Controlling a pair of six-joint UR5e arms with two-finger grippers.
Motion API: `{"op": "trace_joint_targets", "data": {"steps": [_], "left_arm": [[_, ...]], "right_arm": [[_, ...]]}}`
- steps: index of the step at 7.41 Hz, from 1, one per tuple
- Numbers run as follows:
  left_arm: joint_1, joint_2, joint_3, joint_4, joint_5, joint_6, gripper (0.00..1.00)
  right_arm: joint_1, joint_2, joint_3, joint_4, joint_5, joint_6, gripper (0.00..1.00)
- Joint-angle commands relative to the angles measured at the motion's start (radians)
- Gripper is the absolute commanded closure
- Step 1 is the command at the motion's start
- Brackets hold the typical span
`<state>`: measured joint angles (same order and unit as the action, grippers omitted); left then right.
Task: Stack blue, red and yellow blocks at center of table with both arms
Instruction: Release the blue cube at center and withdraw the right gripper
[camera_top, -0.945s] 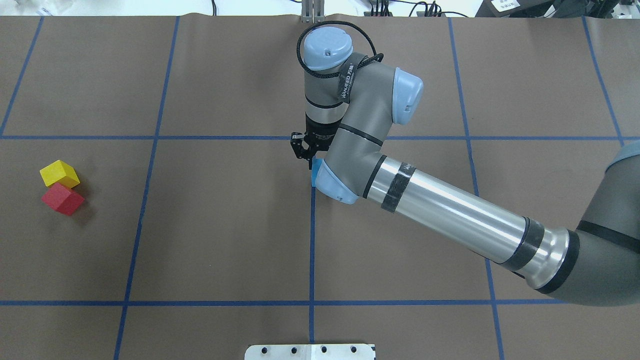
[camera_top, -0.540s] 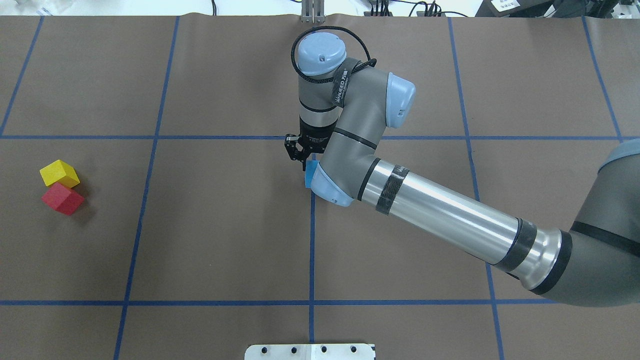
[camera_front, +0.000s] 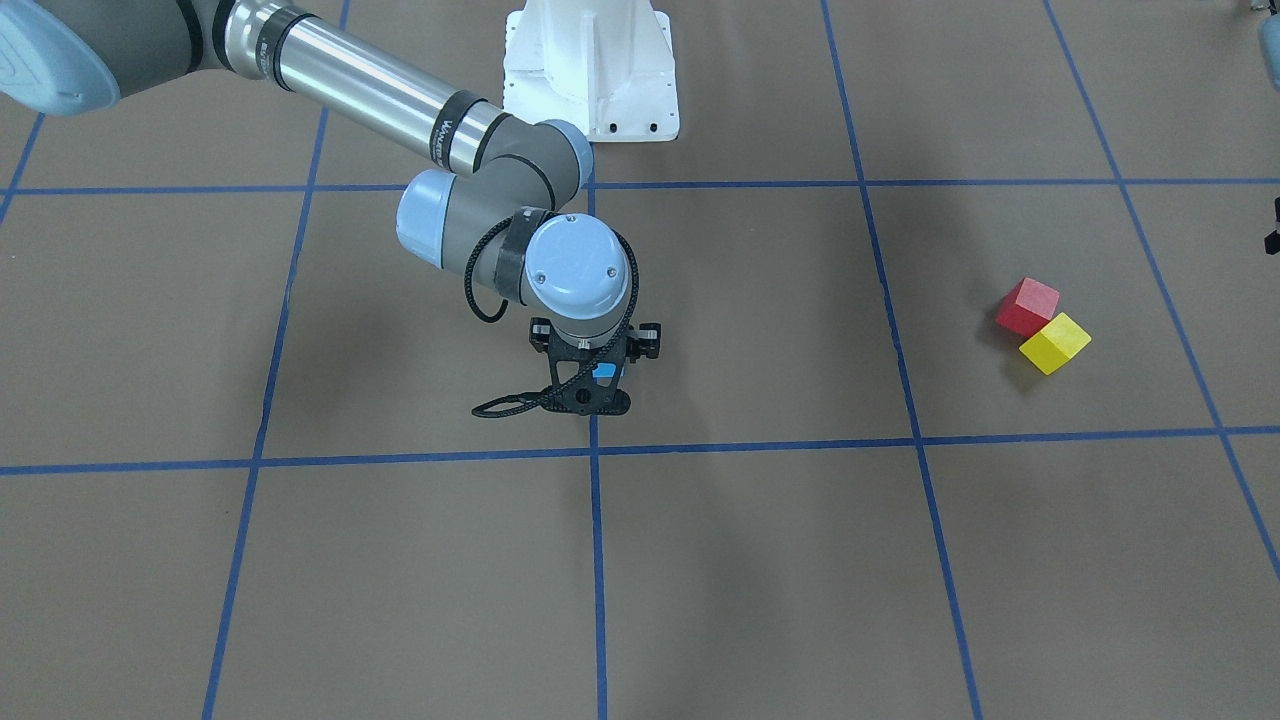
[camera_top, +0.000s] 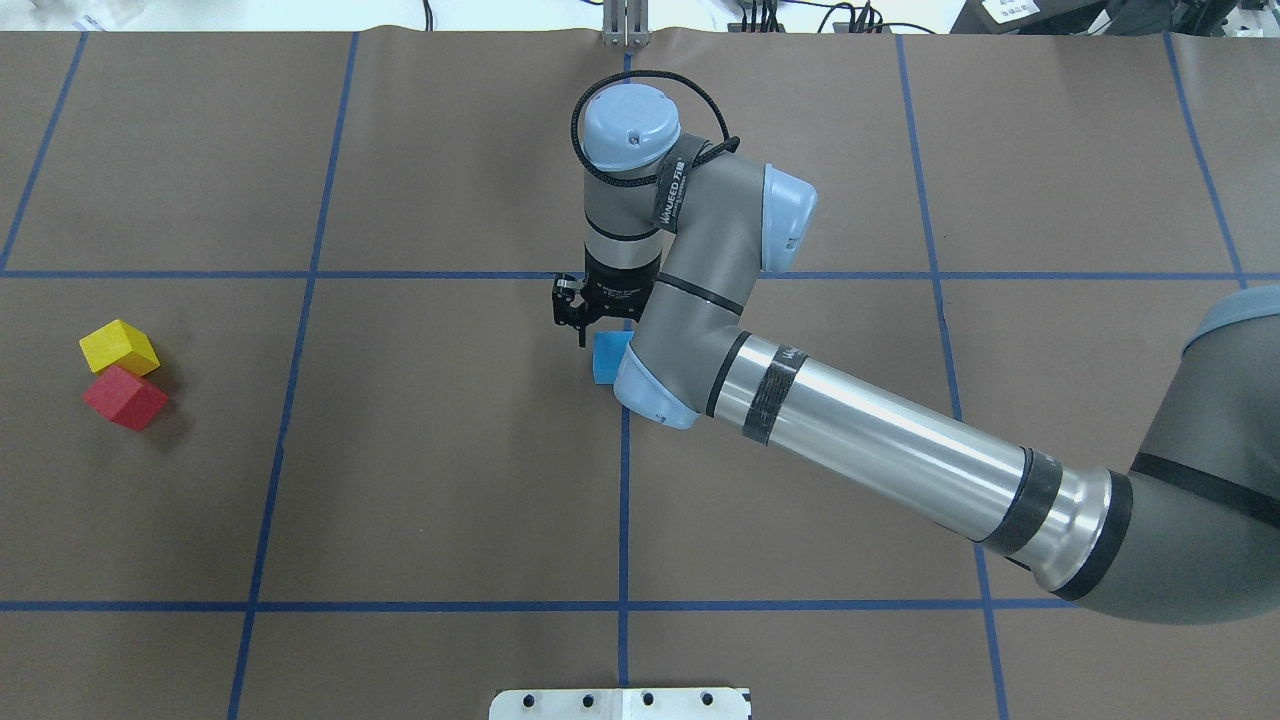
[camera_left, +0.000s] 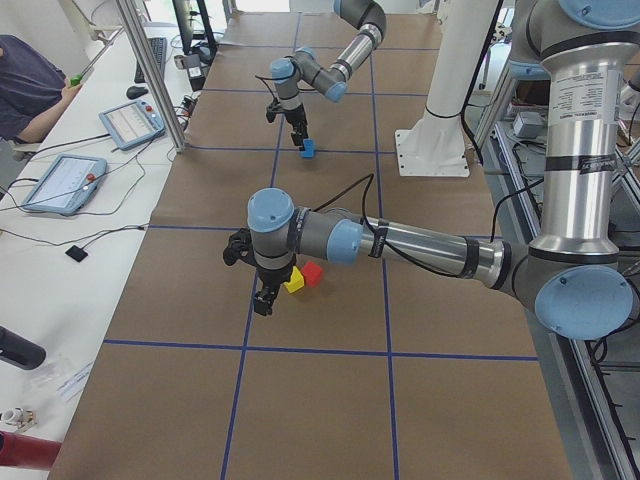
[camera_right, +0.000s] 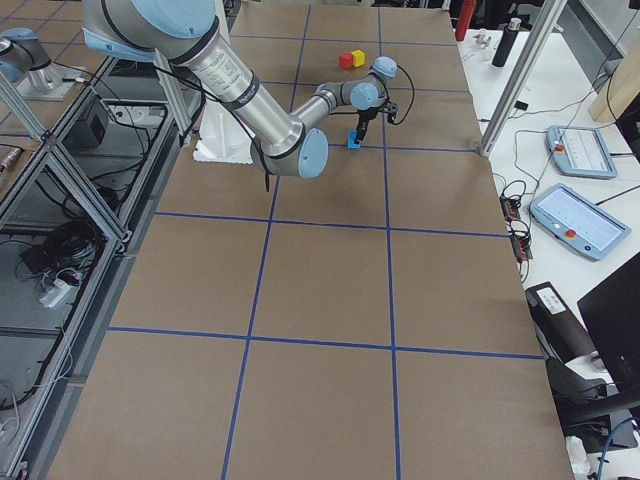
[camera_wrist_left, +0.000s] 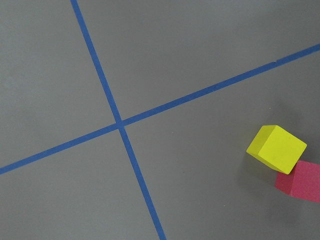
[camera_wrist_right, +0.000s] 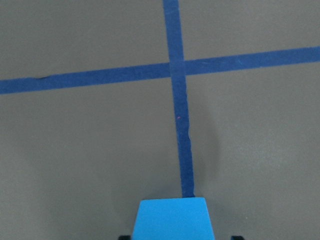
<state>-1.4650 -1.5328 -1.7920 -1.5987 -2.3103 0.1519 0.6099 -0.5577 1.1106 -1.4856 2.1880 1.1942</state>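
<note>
Next, my left gripper grips the opposite sides of the red block (camera_front: 1028, 307) (camera_wrist_left: 302, 181), which rests against the yellow block.
My right gripper (camera_top: 598, 335) is opening around the blue block (camera_top: 608, 358) near the table's centre, by the crossing of the blue tape lines. The block shows between the fingertips at the bottom of the right wrist view (camera_wrist_right: 172, 219). It also shows in the front view (camera_front: 603, 371). The yellow block (camera_top: 119, 346) and the red block (camera_top: 125, 396) sit touching on the table at the far left. My left gripper (camera_left: 262, 298) hangs high above the table, well away from the yellow block (camera_left: 293, 283); I cannot tell whether it is open. The left wrist view shows the yellow block (camera_wrist_left: 276, 149) and the red block (camera_wrist_left: 301, 181).
The brown table cover (camera_top: 450, 480) carries a grid of blue tape lines. The white robot base (camera_front: 590, 70) stands at the robot's side of the table. Tablets and cables lie on a side bench (camera_left: 70, 180), where a person sits.
My right arm has moved left across the centre line, carrying the blue block with it. The yellow and red blocks have not moved.
</note>
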Motion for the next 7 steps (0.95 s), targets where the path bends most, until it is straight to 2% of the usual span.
{"op": "trace_joint_targets", "data": {"steps": [1, 2, 3, 4, 5, 6, 7], "left_arm": [[0.0, -0.009, -0.009, 0.0, 0.008, -0.008, 0.0], [0.0, -0.05, -0.006, 0.008, 0.009, -0.009, 0.0], [0.003, -0.082, 0.0, 0.014, 0.015, -0.097, 0.0], [0.079, -0.099, -0.012, 0.005, 0.011, -0.34, 0.0], [0.156, -0.101, -0.056, -0.03, 0.015, -0.558, 0.0], [0.21, -0.098, -0.084, -0.082, 0.04, -0.727, 0.0], [0.272, -0.087, -0.119, -0.127, 0.058, -0.949, 0.01]], "right_arm": [[0.025, 0.025, 0.006, 0.001, -0.001, 0.004, 0.01], [0.071, 0.028, 0.041, -0.007, 0.01, -0.002, 0.0], [0.14, 0.025, 0.058, -0.01, 0.013, -0.014, 0.0], [0.215, 0.013, 0.069, -0.048, 0.016, -0.046, 0.0], [0.269, -0.023, 0.109, -0.135, 0.015, -0.186, 0.0], [0.325, -0.078, 0.133, -0.184, 0.009, -0.338, 0.0], [0.385, -0.17, 0.175, -0.185, 0.013, -0.448, 0.0]]}}
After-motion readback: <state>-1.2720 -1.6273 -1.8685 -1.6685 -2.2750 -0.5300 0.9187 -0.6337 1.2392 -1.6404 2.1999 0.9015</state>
